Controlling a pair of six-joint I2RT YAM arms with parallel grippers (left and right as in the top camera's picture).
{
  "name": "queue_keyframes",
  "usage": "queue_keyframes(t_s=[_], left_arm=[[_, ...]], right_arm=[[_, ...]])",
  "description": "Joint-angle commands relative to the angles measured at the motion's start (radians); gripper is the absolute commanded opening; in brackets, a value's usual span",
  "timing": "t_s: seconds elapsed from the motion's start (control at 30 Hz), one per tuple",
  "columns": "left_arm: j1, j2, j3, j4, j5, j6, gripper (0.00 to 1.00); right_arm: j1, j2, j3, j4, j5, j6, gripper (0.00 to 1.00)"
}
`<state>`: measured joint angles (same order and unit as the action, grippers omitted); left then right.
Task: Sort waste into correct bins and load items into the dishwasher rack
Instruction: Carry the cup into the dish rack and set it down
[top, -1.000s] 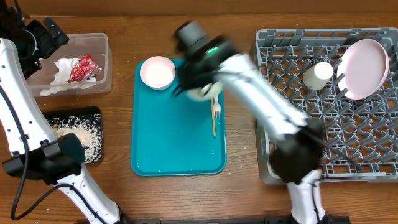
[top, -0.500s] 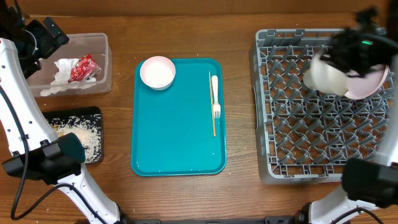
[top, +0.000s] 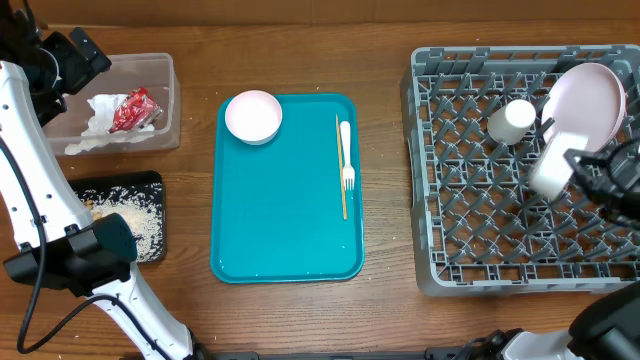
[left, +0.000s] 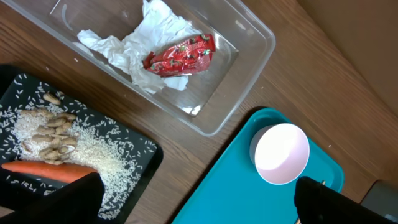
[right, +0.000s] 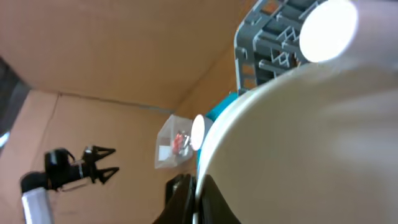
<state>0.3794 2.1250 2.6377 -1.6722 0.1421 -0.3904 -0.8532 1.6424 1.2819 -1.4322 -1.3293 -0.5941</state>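
Observation:
Next, I release the white bowl from my right gripper in the grey rack (top: 544, 187) next to the small white cup and pale plate.
My right gripper (top: 585, 168) is shut on the rim of a white bowl (top: 552, 166) and holds it tilted over the right side of the grey dishwasher rack (top: 470, 230). The bowl fills the right wrist view (right: 311, 143), with the jaws (right: 196, 193) pinching its edge. A pale plate (top: 592, 95) and a small white cup (top: 510, 120) stand in the rack. The second white bowl (top: 253, 116), a white fork (top: 347, 155) and a thin wooden stick (top: 339, 195) lie on the teal tray. My left gripper (left: 199, 202) is open and empty, high above the bins.
The clear tub (top: 165, 100) holds white napkins (left: 140, 46) and the red wrapper (left: 180, 55). The black tray (top: 150, 185) holds rice, scraps and the carrot (left: 50, 169). The teal tray (top: 285, 240) lies at the centre.
My right arm carried the bowl from the teal tray across to the rack, then down and right beside the plate. The left arm has not moved.

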Motion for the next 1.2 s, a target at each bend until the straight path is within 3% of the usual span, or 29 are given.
queue_keyframes(t_s=[0.0, 0.23, 0.47, 0.77, 0.87, 1.0, 1.17], left_arm=[[-0.008, 0.002, 0.000, 0.001, 0.005, -0.006, 1.00], [-0.008, 0.002, 0.000, 0.001, 0.005, -0.006, 1.00], [-0.008, 0.002, 0.000, 0.001, 0.005, -0.006, 1.00], [-0.008, 0.002, 0.000, 0.001, 0.005, -0.006, 1.00], [-0.008, 0.002, 0.000, 0.001, 0.005, -0.006, 1.00], [-0.008, 0.002, 0.000, 0.001, 0.005, -0.006, 1.00], [-0.008, 0.002, 0.000, 0.001, 0.005, -0.006, 1.00]], right_arm=[[0.029, -0.013, -0.097, 0.127, -0.143, -0.053, 0.04], [0.181, -0.012, -0.114, 0.367, -0.165, -0.027, 0.04], [0.211, -0.010, -0.123, 0.387, -0.164, -0.026, 0.04], [0.212, -0.010, -0.278, 0.492, -0.154, -0.026, 0.04], [0.212, -0.010, -0.281, 0.557, -0.149, 0.032, 0.04], [0.212, -0.010, -0.281, 0.707, -0.072, 0.227, 0.04], [0.212, -0.010, -0.281, 0.727, -0.033, 0.260, 0.04]])
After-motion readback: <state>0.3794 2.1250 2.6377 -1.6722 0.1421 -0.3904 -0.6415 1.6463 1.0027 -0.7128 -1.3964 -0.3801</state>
